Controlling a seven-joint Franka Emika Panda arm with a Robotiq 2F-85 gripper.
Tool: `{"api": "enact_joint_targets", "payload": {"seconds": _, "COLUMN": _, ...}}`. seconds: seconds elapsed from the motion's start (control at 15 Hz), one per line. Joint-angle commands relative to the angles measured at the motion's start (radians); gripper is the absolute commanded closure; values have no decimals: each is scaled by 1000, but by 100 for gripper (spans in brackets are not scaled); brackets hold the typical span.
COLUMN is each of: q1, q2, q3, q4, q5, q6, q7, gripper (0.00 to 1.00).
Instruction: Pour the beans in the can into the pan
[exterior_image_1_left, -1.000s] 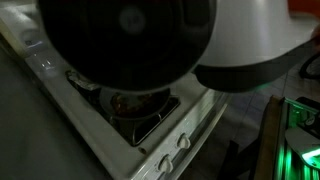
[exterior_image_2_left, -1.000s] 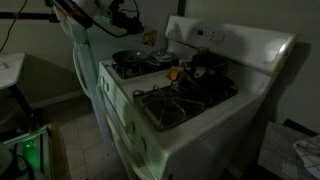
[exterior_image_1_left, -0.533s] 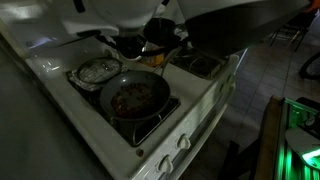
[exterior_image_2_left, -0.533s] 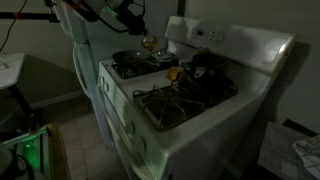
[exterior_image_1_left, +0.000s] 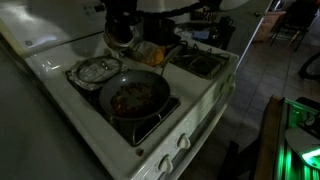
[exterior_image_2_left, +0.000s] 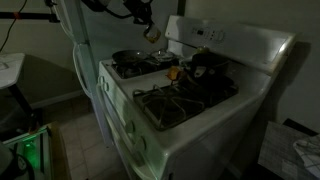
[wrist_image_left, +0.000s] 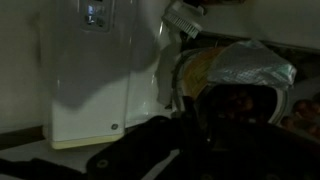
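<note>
Next, my gripper sets the can down beside the orange item at the back of the stove (exterior_image_1_left: 138, 50).
The pan (exterior_image_1_left: 140, 92) sits on the stove's front burner and is dark, round and shallow. The beans (exterior_image_1_left: 126, 100) lie in it as a small reddish-brown patch. My gripper (exterior_image_1_left: 120, 28) hangs above the stove's back edge, behind the pan, shut on the can (exterior_image_1_left: 119, 38), which is tilted. In an exterior view the gripper (exterior_image_2_left: 147, 22) holds the pale can (exterior_image_2_left: 152, 33) high above the pan (exterior_image_2_left: 128, 62). The wrist view is dark. It shows the pan (wrist_image_left: 240, 115) with reddish spots; my jaws are visible in the foreground.
A glass lid (exterior_image_1_left: 95, 70) lies beside the pan. A black pot (exterior_image_2_left: 205, 65) and an orange item (exterior_image_2_left: 172, 72) stand on the back burners. An empty grate (exterior_image_2_left: 175, 105) is at the front. A white fridge (exterior_image_2_left: 85, 60) stands beside the stove.
The arm, which blocked the camera a second ago, has swung up and back from the pan with the can. The beans lie in the pan as before.
</note>
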Motion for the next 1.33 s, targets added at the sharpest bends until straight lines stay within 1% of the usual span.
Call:
{"api": "enact_joint_targets", "payload": {"seconds": 0.0, "q1": 13, "q2": -9, "q3": -22, "q4": -4, "q5": 5, "q6": 13, "q7": -2, "gripper": 89}}
{"api": "enact_joint_targets", "payload": {"seconds": 0.13, "q1": 15, "q2": -6, "q3": -23, "q4": -3, "q5": 5, "q6": 12, "q7": -3, "gripper": 89}}
{"api": "enact_joint_targets", "payload": {"seconds": 0.2, "q1": 17, "q2": -2, "q3": -23, "q4": -2, "q5": 5, "q6": 12, "q7": -3, "gripper": 97}}
{"api": "enact_joint_targets", "payload": {"seconds": 0.27, "q1": 16, "q2": 18, "q3": -21, "q4": 24, "q5": 59, "q6": -35, "q7": -6, "gripper": 97}}
{"api": "enact_joint_targets", "payload": {"seconds": 0.33, "q1": 4, "q2": 37, "q3": -25, "q4": 52, "q5": 145, "q6": -83, "q7": -29, "gripper": 97}}
{"api": "enact_joint_targets", "payload": {"seconds": 0.47, "q1": -23, "q2": 63, "q3": -48, "q4": 96, "q5": 253, "q6": -143, "q7": -82, "gripper": 97}}
{"api": "enact_joint_targets", "payload": {"seconds": 0.67, "q1": -55, "q2": 112, "q3": -88, "q4": 180, "q5": 397, "q6": -252, "q7": -128, "gripper": 97}}
{"api": "enact_joint_targets", "payload": {"seconds": 0.87, "q1": -81, "q2": 185, "q3": -114, "q4": 289, "q5": 541, "q6": -369, "q7": -166, "gripper": 97}}
{"api": "enact_joint_targets", "payload": {"seconds": 1.0, "q1": -87, "q2": 238, "q3": -117, "q4": 353, "q5": 617, "q6": -454, "q7": -162, "gripper": 97}}
{"api": "enact_joint_targets", "payload": {"seconds": 1.27, "q1": -102, "q2": 313, "q3": -101, "q4": 430, "q5": 791, "q6": -563, "q7": -140, "gripper": 97}}
